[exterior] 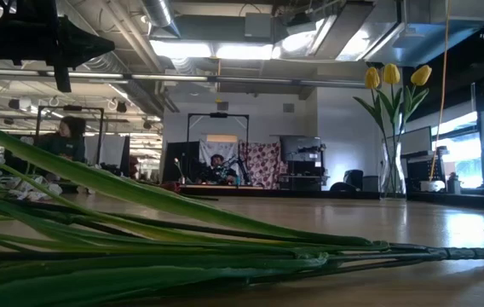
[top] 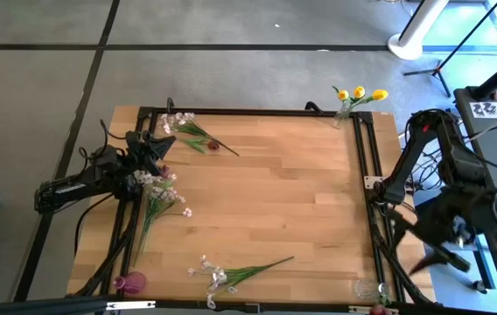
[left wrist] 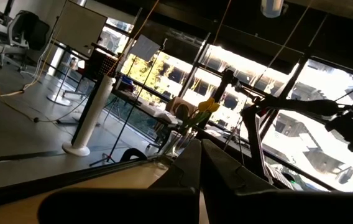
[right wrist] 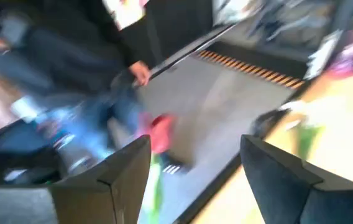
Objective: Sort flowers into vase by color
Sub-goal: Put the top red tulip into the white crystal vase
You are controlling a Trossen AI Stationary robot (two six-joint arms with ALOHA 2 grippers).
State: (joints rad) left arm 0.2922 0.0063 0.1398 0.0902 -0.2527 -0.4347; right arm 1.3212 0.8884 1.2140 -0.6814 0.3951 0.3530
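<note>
Next, I should close my left gripper on the green leaves [top: 193, 144] of the dark red tulip beside the far white-pink spray.
Three yellow tulips [top: 359, 93] stand in a clear vase [top: 344, 112] at the table's far right corner, also in the low view [exterior: 393, 77]. A dark red tulip with a white-pink spray [top: 198, 133] lies near the far left corner. A second spray [top: 157, 194] lies at the left side, and a third [top: 231, 275] near the near edge. My left gripper [top: 154, 149] hovers just beyond the left spray's blossoms, shut [left wrist: 199, 171], with nothing showing between its fingers. My right gripper [right wrist: 195, 168] is open, off the table's right edge [top: 437, 252]. Beyond its fingers is a blurred red shape [right wrist: 159, 134].
A pink vase [top: 130, 283] stands at the near left corner and a clear glass [top: 367, 289] at the near right corner. A black frame [top: 257, 111] runs around the tabletop. Bare wood fills the table's middle. A person's hand [right wrist: 140, 73] shows beyond the table.
</note>
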